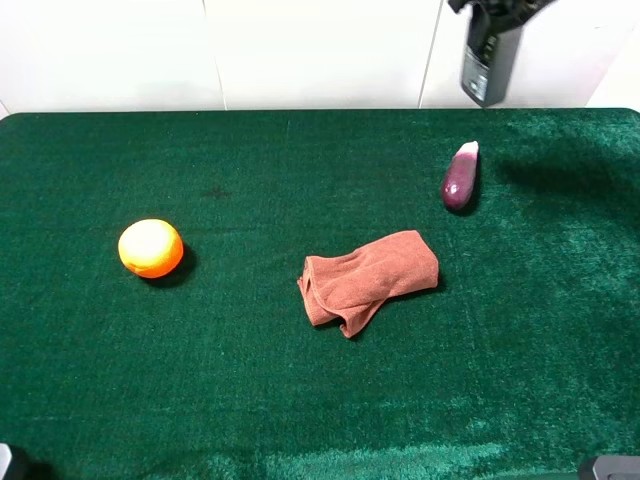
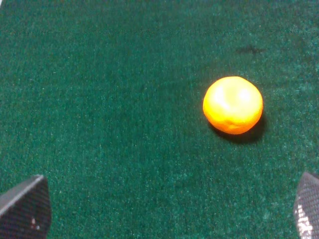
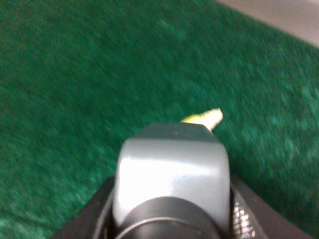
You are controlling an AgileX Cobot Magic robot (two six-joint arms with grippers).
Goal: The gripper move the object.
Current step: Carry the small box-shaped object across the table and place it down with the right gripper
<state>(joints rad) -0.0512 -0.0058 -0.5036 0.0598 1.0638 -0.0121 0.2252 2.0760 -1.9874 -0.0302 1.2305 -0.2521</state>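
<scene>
My right gripper will stand the grey pump bottle close beside the purple eggplant, on its side away from the orange (image 1: 530, 203).
The grey pump bottle (image 1: 488, 65) with a dark label hangs high above the table's back right corner, held in my right gripper (image 1: 500, 10), which is cut off by the frame's top edge. In the right wrist view the bottle (image 3: 172, 169) fills the space between the dark fingers (image 3: 244, 219), black pump top nearest the camera, green cloth far below. My left gripper (image 2: 164, 209) is open and empty, high over the cloth, only its two fingertips (image 2: 25, 206) showing. In the exterior high view it is out of sight.
An orange (image 1: 151, 247) lies at the left, ahead of the left gripper (image 2: 233, 104). A rust-brown cloth (image 1: 368, 280) lies crumpled at the middle. A purple eggplant (image 1: 460, 177) lies at the back right, below the bottle. The green table (image 1: 300, 400) ends at a white wall.
</scene>
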